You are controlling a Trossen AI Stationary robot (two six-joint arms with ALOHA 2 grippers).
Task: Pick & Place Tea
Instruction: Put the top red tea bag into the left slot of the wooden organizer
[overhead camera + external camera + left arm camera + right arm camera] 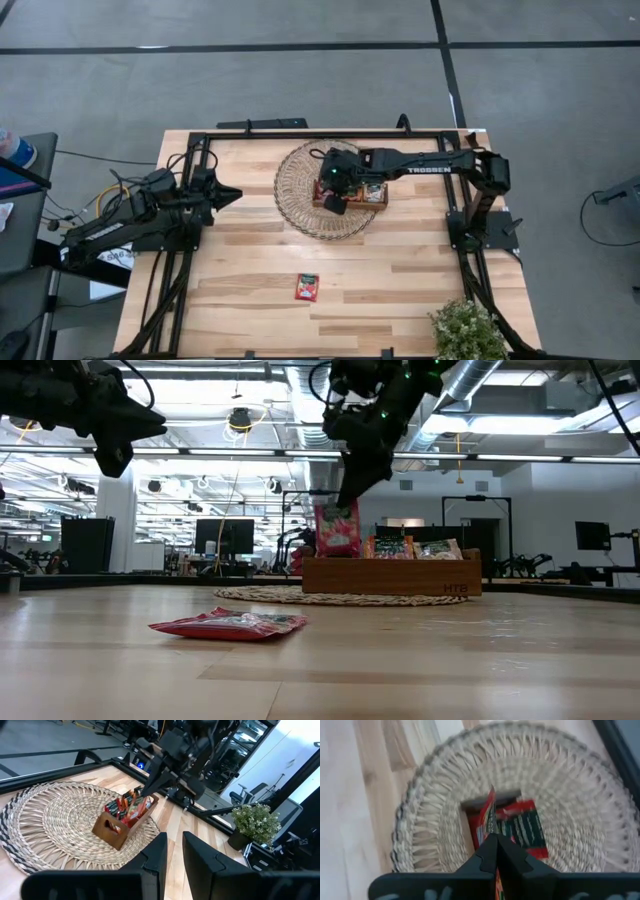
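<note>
The robot's right gripper should release the red sachet inside the brown wooden tray's end [325, 195] [489, 827] nearest the left gripper.
A brown wooden tray [392, 576] with several tea sachets upright in it stands on a round woven mat [298, 190] at the table's far middle. My right gripper [352, 488] hangs over the tray's left end, shut on a red tea sachet [337, 528]. Another red sachet [306, 287] lies flat on the bare table nearer the front, also in the low view [230, 624]. My left gripper [225, 195] waits level at the table's left, its fingers [156, 856] slightly apart with nothing between them. My right gripper pinches the red sachet's upper edge [345, 505] between its two fingertips, coming slanting down from the table's right. The sachet hangs upright below the fingers, its lower end [336, 550] at the tray's rim; whether it touches the tray I cannot tell.
A small potted plant [467, 330] stands at the front right corner. A black frame [300, 135] runs along the table's edges. Bare wood lies between the mat and the front edge around the loose sachet.
</note>
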